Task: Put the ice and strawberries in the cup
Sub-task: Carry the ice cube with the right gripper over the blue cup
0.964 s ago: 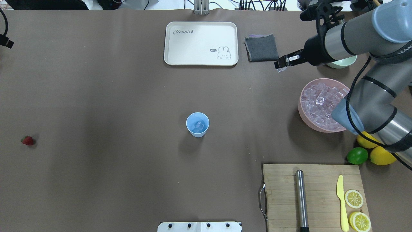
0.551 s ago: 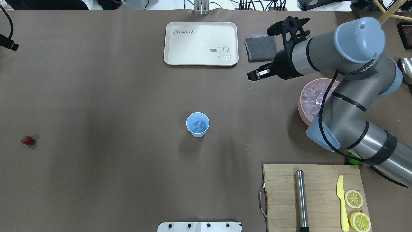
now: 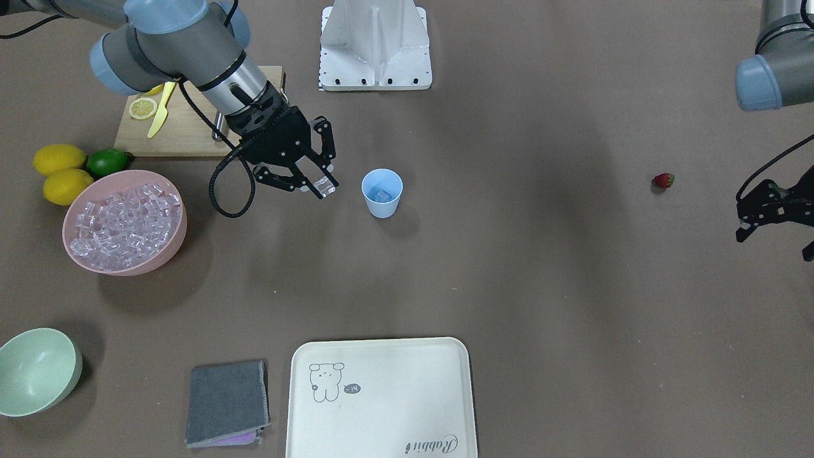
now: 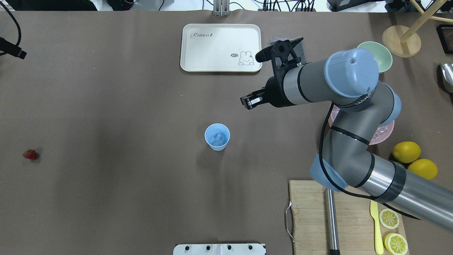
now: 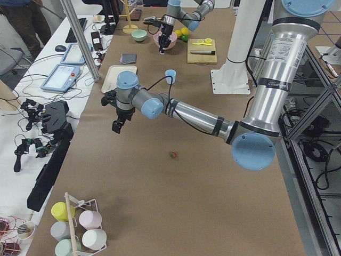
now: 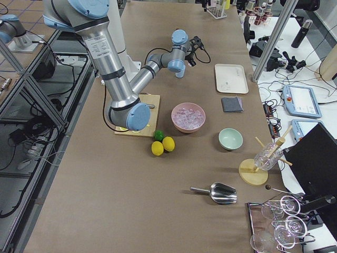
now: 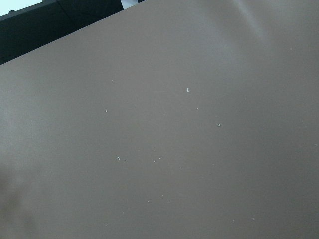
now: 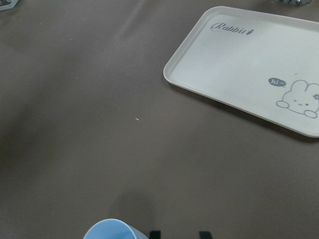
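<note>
Next, my right gripper releases the clear ice cube so that it goes onto the ice inside the light-blue cup (image 3: 383, 195) (image 8: 112, 231).
The light-blue cup (image 4: 217, 136) stands mid-table with ice (image 4: 219, 138) inside; it also shows in the front view (image 3: 382, 193). Just beside the cup and above the table, my right gripper (image 3: 321, 186) is shut on a clear ice cube (image 3: 327, 186); from overhead the gripper (image 4: 247, 102) sits up and to the right of the cup. The pink bowl (image 3: 166, 254) is full of ice (image 3: 121, 222). A strawberry (image 4: 30, 154) lies far left on the table. My left gripper (image 3: 774, 245) hangs open near that strawberry (image 3: 663, 181), apart from it.
A cream tray (image 4: 221, 47) and a grey cloth (image 3: 227, 402) lie at the far side, with a pale green bowl (image 3: 35, 372). Lemons (image 4: 406, 151), a lime (image 3: 106, 161) and a cutting board (image 4: 311, 216) with a knife and lemon slices are on the right.
My right arm has swung left from the pink bowl toward the cup, carrying the ice cube. The cup and strawberry have not moved.
</note>
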Motion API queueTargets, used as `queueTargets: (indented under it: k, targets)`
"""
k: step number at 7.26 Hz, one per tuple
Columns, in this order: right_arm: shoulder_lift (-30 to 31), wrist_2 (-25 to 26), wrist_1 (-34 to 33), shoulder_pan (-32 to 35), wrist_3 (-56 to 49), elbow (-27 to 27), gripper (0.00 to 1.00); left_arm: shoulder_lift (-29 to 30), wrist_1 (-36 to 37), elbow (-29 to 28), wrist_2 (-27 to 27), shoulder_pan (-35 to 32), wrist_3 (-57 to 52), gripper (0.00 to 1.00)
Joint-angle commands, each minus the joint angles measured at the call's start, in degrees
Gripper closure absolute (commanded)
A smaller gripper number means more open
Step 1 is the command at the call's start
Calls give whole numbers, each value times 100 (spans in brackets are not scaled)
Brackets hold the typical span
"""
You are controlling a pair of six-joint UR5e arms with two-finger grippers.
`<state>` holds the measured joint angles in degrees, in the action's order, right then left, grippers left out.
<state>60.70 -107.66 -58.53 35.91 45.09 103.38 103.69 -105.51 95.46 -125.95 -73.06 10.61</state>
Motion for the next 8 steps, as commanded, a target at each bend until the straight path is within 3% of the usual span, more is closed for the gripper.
queueTargets:
  k: [1,8]
  targets:
    - [-155,402,0,-443,0,-37,100,-16,-13,8,0,38,3,2]
    - [-700,834,0,-840,-26,-793,100,-25,-31,8,0,170,319,2]
